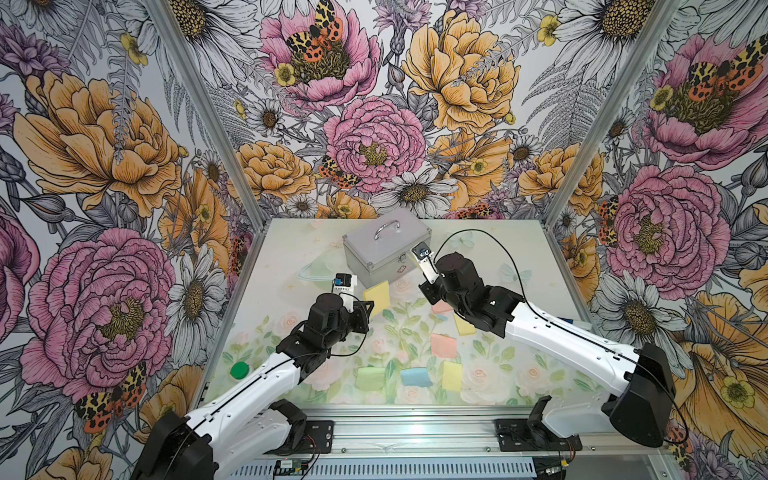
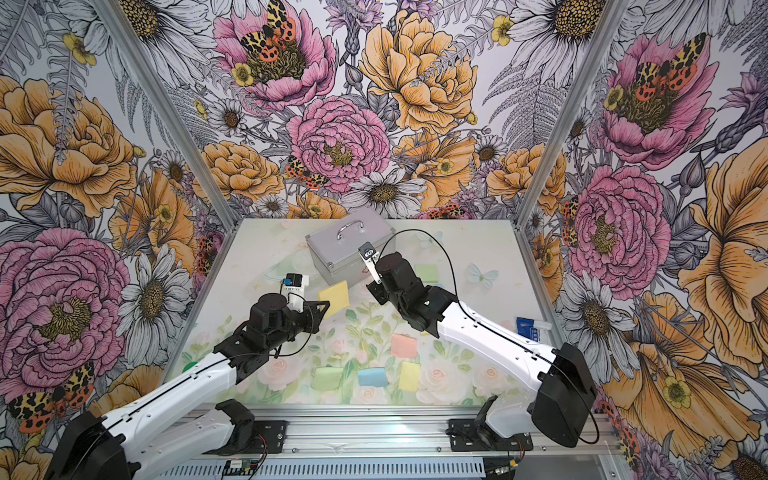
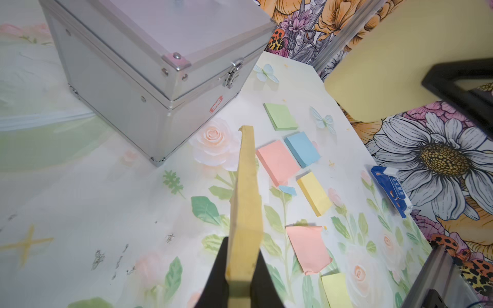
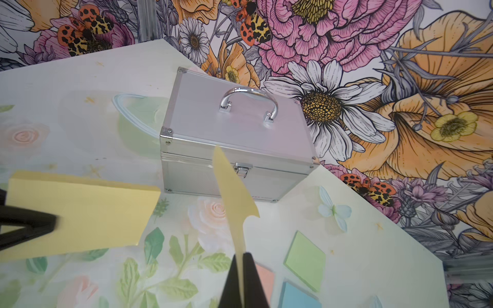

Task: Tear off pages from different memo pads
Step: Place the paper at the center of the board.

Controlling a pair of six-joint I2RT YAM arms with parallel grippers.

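Observation:
Next, my right gripper releases the yellow page, now held apart from the pad, and leaves it lying on the table point(image 1: 390, 334) point(image 4: 126, 284), in between the silver case and the loose green page.
My left gripper point(image 3: 241, 266) is shut on a yellow memo pad point(image 3: 246, 202) and holds it on edge above the table; in both top views the pad point(image 1: 376, 296) point(image 2: 334, 296) hangs in front of the case. My right gripper point(image 4: 241, 264) is shut on a thin yellow page point(image 4: 232, 192), apart from the pad. On the table to the right lie green point(image 3: 281, 116), blue point(image 3: 302, 152), pink point(image 3: 277, 161) and yellow point(image 3: 314, 193) memo pads. Loose pages lie nearer the front: pink point(image 1: 444, 345), green point(image 1: 371, 377), blue point(image 1: 415, 376), yellow point(image 1: 451, 374).
A silver metal case point(image 1: 386, 245) with a handle stands at the back middle, close behind both grippers. A green cap point(image 1: 240, 369) lies at the front left beside the left arm. A blue and white packet point(image 2: 528, 328) lies near the table's right edge.

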